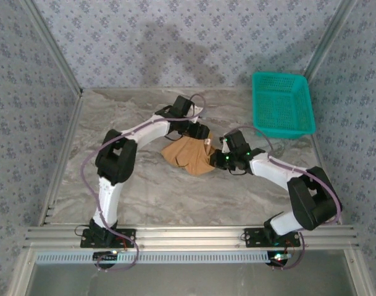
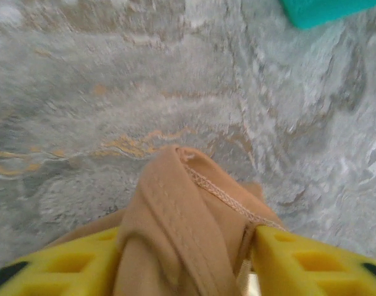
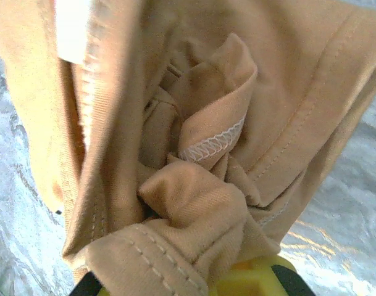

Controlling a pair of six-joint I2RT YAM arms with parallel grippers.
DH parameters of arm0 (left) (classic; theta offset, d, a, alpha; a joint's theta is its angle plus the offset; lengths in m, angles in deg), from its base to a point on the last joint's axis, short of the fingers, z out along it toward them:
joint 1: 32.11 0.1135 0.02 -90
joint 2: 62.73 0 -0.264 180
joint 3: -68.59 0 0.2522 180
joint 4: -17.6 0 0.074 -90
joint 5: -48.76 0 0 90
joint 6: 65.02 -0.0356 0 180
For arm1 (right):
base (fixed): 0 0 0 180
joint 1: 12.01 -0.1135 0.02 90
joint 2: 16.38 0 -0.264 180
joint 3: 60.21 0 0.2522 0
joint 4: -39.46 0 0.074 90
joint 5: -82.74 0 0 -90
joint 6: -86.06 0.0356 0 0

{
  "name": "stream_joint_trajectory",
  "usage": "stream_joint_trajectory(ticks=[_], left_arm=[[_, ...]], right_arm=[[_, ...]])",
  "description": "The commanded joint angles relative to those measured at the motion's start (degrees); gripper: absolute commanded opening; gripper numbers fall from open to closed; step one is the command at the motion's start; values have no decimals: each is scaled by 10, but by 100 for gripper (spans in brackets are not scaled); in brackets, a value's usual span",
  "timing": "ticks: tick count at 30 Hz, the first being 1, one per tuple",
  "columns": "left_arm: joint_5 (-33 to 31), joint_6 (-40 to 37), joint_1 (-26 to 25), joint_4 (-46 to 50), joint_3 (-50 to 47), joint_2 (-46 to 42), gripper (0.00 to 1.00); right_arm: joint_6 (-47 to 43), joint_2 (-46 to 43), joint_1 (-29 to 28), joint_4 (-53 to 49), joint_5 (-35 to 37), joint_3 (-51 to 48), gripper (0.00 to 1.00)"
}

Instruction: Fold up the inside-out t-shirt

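With a thick, bunched fold of the t-shirt between my left gripper's fingers, I next open them and take the t-shirt's edge [image 1: 208,139] near the white label before folding.
The inside-out t-shirt [image 1: 189,154] lies as a bunched tan heap at the middle of the marble table, between the two arms. My left gripper [image 1: 202,133] hangs over the heap's far edge. In the left wrist view its yellow fingers [image 2: 286,253] stand apart, and a thick fold of the t-shirt [image 2: 181,216] with a stitched seam lies between them; the left gripper [image 2: 184,250] is open. My right gripper [image 1: 220,159] sits at the heap's right side. It [image 3: 194,274] is shut on a wad of the t-shirt [image 3: 206,197], which hangs crumpled from it; a white label [image 3: 70,28] shows at the upper left.
A teal plastic basket [image 1: 281,105] stands at the table's back right corner; its corner [image 2: 323,9] shows ahead of the left gripper. Bare marble tabletop [image 1: 144,191] surrounds the heap. Patterned walls close in the back and both sides.
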Motion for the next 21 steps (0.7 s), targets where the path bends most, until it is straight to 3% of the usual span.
stream_joint_trajectory(ticks=[1,8,12,17,19,21], left_arm=[[54,-66,-17,91,47,48,60],[73,-76,-48,68,48,113,69],[88,-71,-61,75,49,130,68],[100,-52,-56,158,63,161,28],[94,-29,-39,139,5,136,25],[85,11,-16,60,-100,79,20]], right_arm=[[37,-24,3,25,26,-37,0],[52,-30,2,46,31,-73,0],[49,-42,5,35,38,-78,0],[32,-73,23,-3,49,-82,0],[17,-71,38,-23,47,-72,0],[-2,-61,51,-39,37,-56,0]])
